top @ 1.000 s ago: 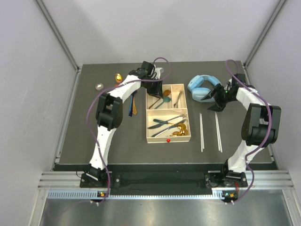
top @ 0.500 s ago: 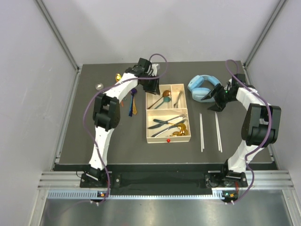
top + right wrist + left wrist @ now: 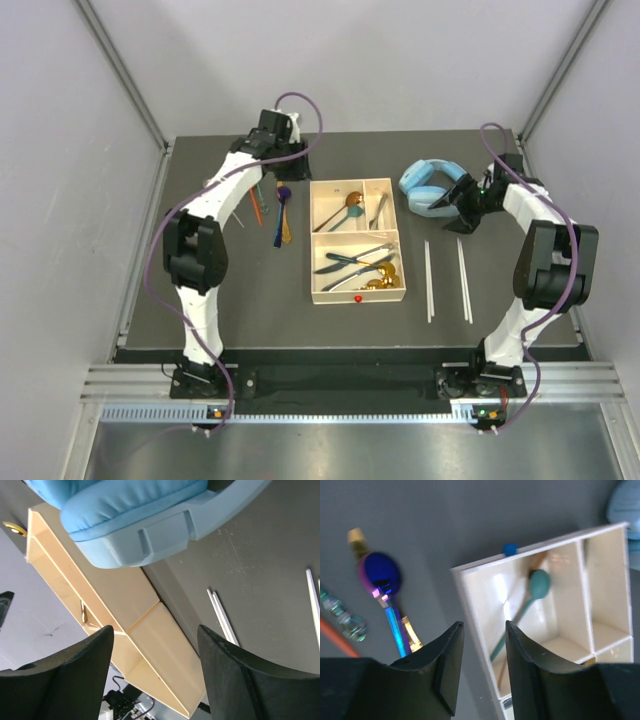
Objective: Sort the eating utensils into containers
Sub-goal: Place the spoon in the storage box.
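Observation:
The purple spoon beside the tray is next for my left gripper, which should go there and grab the spoon's handle (image 3: pixel 282 208) (image 3: pixel 395 611) near its bowl.
The cream tray (image 3: pixel 398 292) has gold and teal spoons (image 3: pixel 352 207) in its far-left small section, a utensil in the far-right one, and dark-and-silver cutlery (image 3: pixel 352 260) with gold spoons in the large section. A purple spoon (image 3: pixel 283 193), an orange utensil (image 3: pixel 257 205) and a gold metal utensil (image 3: pixel 285 230) lie left of the tray. Two pairs of pale chopsticks (image 3: pixel 429 282) lie right of it. My left gripper (image 3: pixel 299 170) is open and empty above the tray's far-left corner; its view shows the purple spoon (image 3: pixel 381 573) and teal spoon (image 3: pixel 538 583). My right gripper (image 3: pixel 453 214) is open and empty by the headphones.
Light-blue headphones (image 3: pixel 430 185) lie right of the tray at the back, and fill the top of the right wrist view (image 3: pixel 135 510). The tray's side (image 3: pixel 130 605) and chopsticks (image 3: pixel 222 617) show there too. Grey walls close in the table on three sides.
My left arm has swung left and back, from over the tray's far-left section to beyond its far-left corner. It is empty. The right arm has not moved.

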You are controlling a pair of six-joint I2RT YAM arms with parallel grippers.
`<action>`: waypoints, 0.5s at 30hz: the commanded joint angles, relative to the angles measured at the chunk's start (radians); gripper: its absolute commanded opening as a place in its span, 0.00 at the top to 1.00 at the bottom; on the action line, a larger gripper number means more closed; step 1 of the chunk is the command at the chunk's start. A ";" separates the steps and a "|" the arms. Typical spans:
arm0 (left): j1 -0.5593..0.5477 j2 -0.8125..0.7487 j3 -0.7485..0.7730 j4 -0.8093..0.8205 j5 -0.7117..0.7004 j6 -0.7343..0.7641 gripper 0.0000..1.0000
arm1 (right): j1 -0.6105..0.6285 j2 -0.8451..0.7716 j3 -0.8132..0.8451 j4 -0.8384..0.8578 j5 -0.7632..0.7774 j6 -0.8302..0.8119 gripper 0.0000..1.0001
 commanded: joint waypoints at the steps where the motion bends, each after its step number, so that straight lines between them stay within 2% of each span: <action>1: 0.097 -0.069 -0.086 0.064 -0.211 -0.114 0.55 | 0.005 0.003 0.054 0.015 -0.006 0.014 0.32; 5: 0.108 0.042 0.004 -0.099 -0.262 -0.114 0.61 | 0.010 0.015 0.063 0.018 -0.006 0.027 0.32; 10: 0.108 0.044 -0.072 -0.006 -0.254 -0.106 0.61 | 0.011 0.032 0.082 0.021 -0.002 0.025 0.32; 15: 0.108 0.096 -0.067 -0.019 -0.231 -0.102 0.62 | 0.011 0.033 0.074 0.030 -0.003 0.033 0.32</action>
